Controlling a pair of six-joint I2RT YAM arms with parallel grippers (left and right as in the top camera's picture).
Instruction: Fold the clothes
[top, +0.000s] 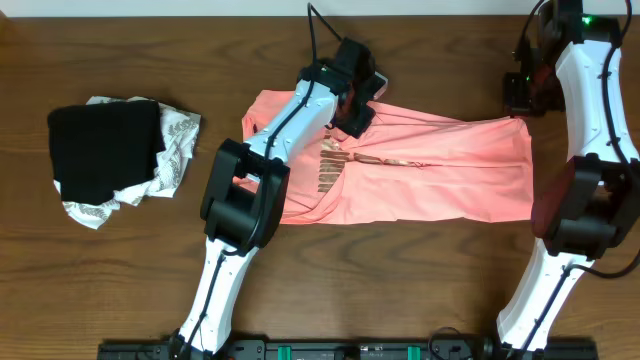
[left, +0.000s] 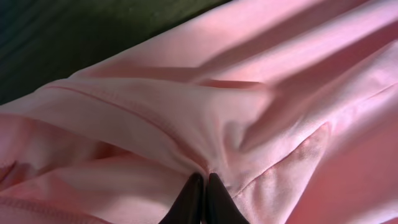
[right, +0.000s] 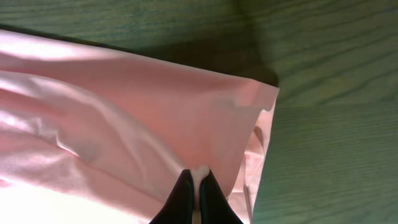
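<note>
The T-shirt's far side is lying bunched over the lettering, so next my left gripper opens, grabs the T-shirt (left: 163, 129) by the sleeve seam and pulls that side flat first.
The clothes, a salmon-pink T-shirt (top: 440, 170), lie spread across the middle of the table, with brownish-gold lettering (top: 331, 166) near the left part. My left gripper (top: 354, 118) sits on the shirt's far edge. In the left wrist view its dark fingertips (left: 204, 182) are pressed together on a pinched fold of pink fabric (left: 186, 118). My right gripper (top: 521, 104) is at the shirt's far right corner. In the right wrist view it (right: 198, 175) is shut on a bit of the pink cloth (right: 137, 106) close to the hem edge.
A black folded garment (top: 103, 150) lies on a white cloth with grey pattern (top: 178, 140) at the left of the brown wooden table (top: 420, 280). The arm bases stand along the near edge.
</note>
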